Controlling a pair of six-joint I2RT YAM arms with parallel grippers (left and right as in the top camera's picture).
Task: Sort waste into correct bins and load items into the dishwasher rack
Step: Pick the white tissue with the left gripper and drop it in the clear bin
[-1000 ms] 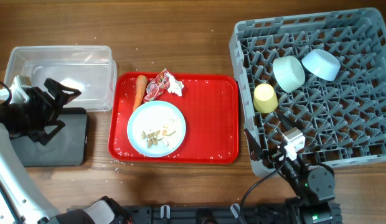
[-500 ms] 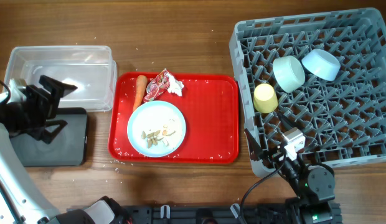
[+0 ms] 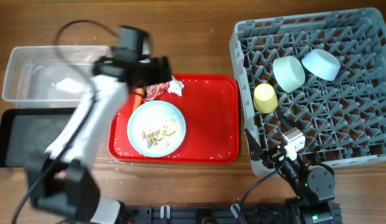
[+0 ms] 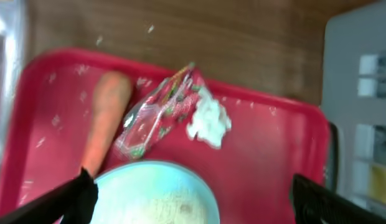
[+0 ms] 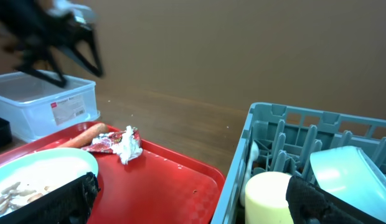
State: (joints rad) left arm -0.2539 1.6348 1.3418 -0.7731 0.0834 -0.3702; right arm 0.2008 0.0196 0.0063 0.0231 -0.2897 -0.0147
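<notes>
My left gripper needs to go next to the white tissue's crumpled middle (image 3: 175, 86) (image 4: 209, 122), beside the red-and-white wrapper on the red tray, and close there.
My left gripper (image 3: 143, 73) is open and empty, blurred, above the back of the red tray (image 3: 211, 118), over the orange carrot (image 4: 106, 121), the red-and-white wrapper (image 4: 159, 112) and the white tissue (image 4: 208, 118). The pale blue plate (image 3: 156, 128) holds beige scraps (image 3: 159, 134). Two mint bowls (image 3: 288, 73) (image 3: 321, 64) and the yellow cup (image 3: 264, 98) sit in the grey rack (image 3: 342, 137). My right gripper (image 3: 286, 152) is open and empty at the rack's front left corner. I cannot make out the spoon.
The clear tub (image 3: 56, 74) stands at the far left with the black tray (image 3: 37, 137) in front of it. The left arm stretches across the red tray's left edge. The right wrist view shows the cup (image 5: 271, 196) and a bowl (image 5: 345, 168) close by.
My left arm has swung fast from over the black tray and clear tub at the left to the back of the red tray. The right arm has not moved.
</notes>
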